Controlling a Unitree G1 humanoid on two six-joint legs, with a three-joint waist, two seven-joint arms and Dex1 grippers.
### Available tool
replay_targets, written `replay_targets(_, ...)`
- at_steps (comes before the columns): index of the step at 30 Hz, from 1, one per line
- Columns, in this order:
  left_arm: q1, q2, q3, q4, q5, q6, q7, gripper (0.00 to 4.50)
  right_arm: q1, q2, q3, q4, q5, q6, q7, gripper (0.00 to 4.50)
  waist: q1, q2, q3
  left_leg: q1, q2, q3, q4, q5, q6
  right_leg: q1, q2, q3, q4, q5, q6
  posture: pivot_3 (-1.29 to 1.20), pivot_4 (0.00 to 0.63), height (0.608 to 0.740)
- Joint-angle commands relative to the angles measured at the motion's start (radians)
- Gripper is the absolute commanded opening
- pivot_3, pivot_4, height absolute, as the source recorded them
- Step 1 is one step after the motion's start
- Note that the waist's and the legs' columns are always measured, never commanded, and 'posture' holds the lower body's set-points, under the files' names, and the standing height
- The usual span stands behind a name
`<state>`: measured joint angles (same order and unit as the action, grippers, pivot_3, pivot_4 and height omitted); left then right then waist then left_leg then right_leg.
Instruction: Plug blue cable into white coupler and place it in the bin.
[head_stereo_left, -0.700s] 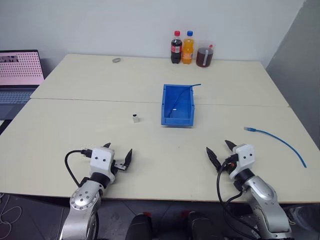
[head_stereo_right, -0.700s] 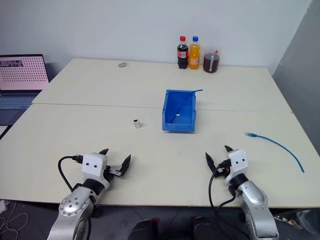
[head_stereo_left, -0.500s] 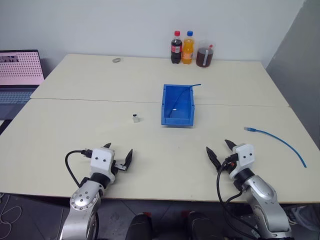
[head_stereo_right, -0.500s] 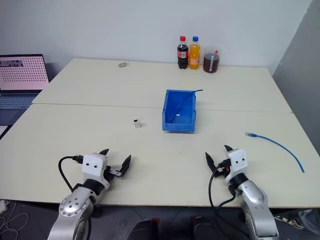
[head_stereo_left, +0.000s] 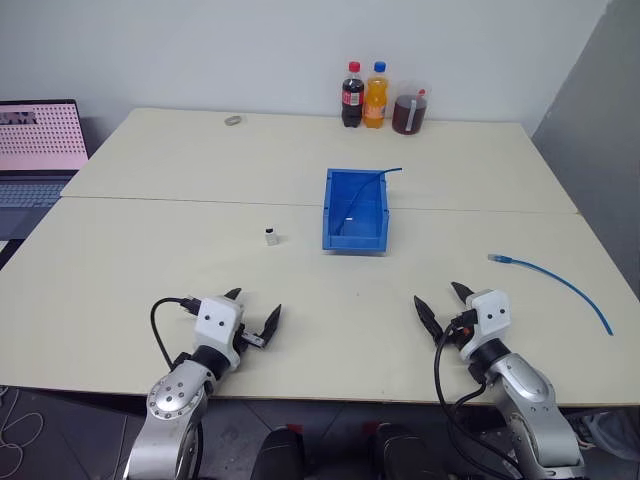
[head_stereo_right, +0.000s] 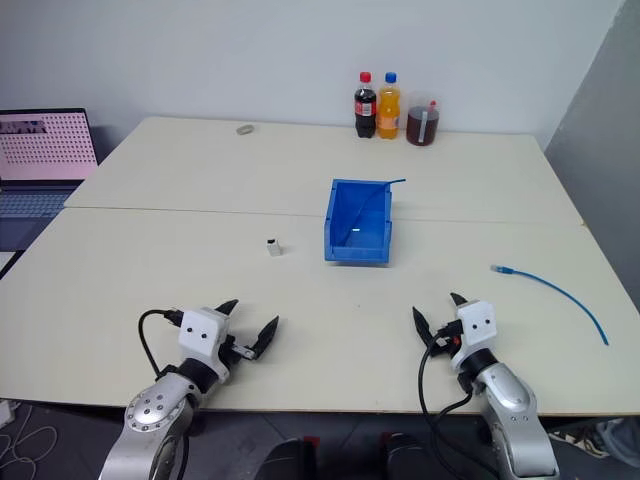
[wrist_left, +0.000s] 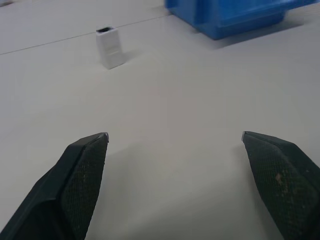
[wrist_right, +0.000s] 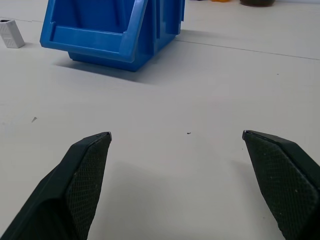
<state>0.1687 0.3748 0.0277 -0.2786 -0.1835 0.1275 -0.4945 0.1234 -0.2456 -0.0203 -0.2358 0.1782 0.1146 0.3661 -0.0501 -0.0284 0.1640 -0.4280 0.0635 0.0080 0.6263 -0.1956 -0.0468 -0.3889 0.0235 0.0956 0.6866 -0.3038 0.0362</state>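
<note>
Next, my right gripper grips the light-blue cable (head_stereo_left: 517, 262) just behind its clear plug, keeping that free for the white coupler.
The light-blue cable (head_stereo_left: 562, 284) lies loose on the table at the far right, its clear plug (head_stereo_left: 497, 259) pointing toward the middle. The tiny white coupler (head_stereo_left: 271, 236) stands upright left of the bright-blue bin (head_stereo_left: 355, 210), which sits mid-table with its low lip facing me. My left gripper (head_stereo_left: 255, 305) hovers open near the front edge, well short of the white coupler (wrist_left: 109, 47). My right gripper (head_stereo_left: 440, 295) is open too, near the front edge, with the bin (wrist_right: 115, 30) ahead of it and the cable off to its right. Neither holds anything.
A thin darker blue cable (head_stereo_left: 385, 172) pokes out of the bin's back corner. Two soda bottles (head_stereo_left: 364, 96) and a cup of dark drink (head_stereo_left: 408, 110) stand at the far edge. A laptop (head_stereo_left: 35, 150) sits at the far left, and a small ring (head_stereo_left: 233, 120) lies at the back.
My left gripper has shifted a little to the right, toward the table's middle. The right gripper and the objects have stayed put.
</note>
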Motion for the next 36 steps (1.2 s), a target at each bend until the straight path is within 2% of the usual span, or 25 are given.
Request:
replay_targets(1,-0.065,0.024,-0.074,-0.071,-0.017,-0.002,-0.082,4.50,0.004,-0.035,-0.068,-0.097,0.054,0.021,0.011,4.47,0.001,0.000,0.000,0.000,0.000,0.000,0.000,0.000,0.000,0.000,0.000,0.000,0.000,0.000,0.000,0.00,0.150,0.740)
replay_targets(5,-0.168,0.032,-0.129,-0.072,0.004,0.061,-0.094,4.50,0.010,-0.103,-0.135,-0.156,0.113,0.089,0.043,4.47,0.016,0.001,0.000,0.000,-0.001,0.000,0.001,0.000,0.000,0.000,0.000,0.001,0.000,0.001,0.002,0.00,0.150,0.740)
replay_targets(7,-0.237,0.031,-0.176,-0.069,0.014,0.103,-0.113,4.50,-0.006,-0.188,-0.201,-0.148,0.152,0.141,0.089,4.47,0.017,0.001,0.000,0.000,-0.001,0.001,0.001,0.000,0.000,0.001,0.000,0.001,-0.001,0.001,0.002,0.00,0.150,0.740)
replay_targets(9,-0.318,0.029,-0.238,-0.065,0.018,0.153,-0.151,4.50,-0.082,-0.337,-0.267,-0.040,0.173,0.210,0.174,4.47,0.018,0.003,0.001,0.000,-0.002,0.001,0.001,0.000,0.000,0.001,0.000,0.001,-0.001,0.001,0.003,0.00,0.150,0.740)
replay_targets(12,-0.386,0.023,-0.283,-0.059,0.007,0.200,-0.185,4.50,-0.198,-0.471,-0.265,0.135,0.169,0.250,0.264,4.47,0.015,0.003,0.001,0.001,-0.002,0.004,0.003,0.000,0.001,0.002,0.000,0.004,-0.002,0.003,0.006,0.00,0.150,0.740)
replay_targets(16,-0.479,0.011,-0.325,-0.050,-0.002,0.269,-0.216,4.50,-0.459,-0.603,-0.165,0.530,0.094,0.247,0.423,4.47,0.005,0.005,0.003,0.003,0.000,0.004,0.002,0.000,0.001,0.004,0.003,0.005,-0.004,0.003,0.006,0.00,0.150,0.740)
replay_targets(19,-0.528,0.007,-0.332,-0.029,-0.005,0.279,-0.237,4.50,-0.660,-0.645,-0.048,0.840,-0.016,0.185,0.529,4.47,0.000,0.006,0.003,0.003,0.000,0.003,0.002,0.000,0.001,0.004,0.003,0.004,-0.004,0.003,0.005,0.00,0.150,0.740)
replay_targets(24,-0.562,0.007,-0.332,-0.003,-0.001,0.279,-0.251,4.50,-0.936,-0.638,0.085,1.269,-0.186,0.076,0.556,4.47,-0.005,0.007,0.003,0.003,-0.002,0.005,0.001,0.000,0.001,0.004,0.002,0.006,-0.005,0.005,0.000,0.00,0.150,0.740)
replay_targets(28,-0.559,0.017,-0.332,-0.007,0.003,0.275,-0.260,4.50,-1.041,-0.624,0.138,1.440,-0.260,0.065,0.610,4.47,-0.006,0.007,0.003,0.002,-0.003,0.007,0.001,0.000,0.001,0.004,0.000,0.006,-0.006,0.005,0.000,0.00,0.150,0.740)
replay_targets(31,-0.552,0.022,-0.328,-0.012,0.004,0.278,-0.262,4.50,-1.071,-0.616,0.138,1.489,-0.271,0.077,0.673,3.98,-0.006,0.007,0.003,0.002,-0.003,0.007,0.001,0.000,0.001,0.004,-0.001,0.006,-0.006,0.005,0.000,0.00,0.150,0.740)
replay_targets(33,-0.546,0.027,-0.327,-0.015,0.004,0.277,-0.264,4.50,-1.082,-0.611,0.134,1.502,-0.276,0.077,0.701,3.30,-0.006,0.007,0.003,0.002,-0.003,0.006,0.001,0.000,0.001,0.004,-0.001,0.005,-0.006,0.005,0.000,0.00,0.150,0.740)
replay_targets(34,-0.543,0.030,-0.326,-0.017,0.002,0.279,-0.266,4.50,-1.083,-0.608,0.137,1.504,-0.283,0.072,0.711,3.22,-0.006,0.007,0.003,0.002,-0.003,0.006,0.001,0.000,0.001,0.004,-0.001,0.005,-0.006,0.005,0.000,0.00,0.150,0.740)
replay_targets(36,-0.539,0.035,-0.322,-0.018,-0.005,0.281,-0.273,4.50,-1.077,-0.605,0.148,1.505,-0.301,0.050,0.729,2.62,-0.006,0.007,0.003,0.002,-0.003,0.006,0.001,0.000,0.001,0.005,-0.001,0.005,-0.006,0.006,0.000,0.00,0.150,0.740)
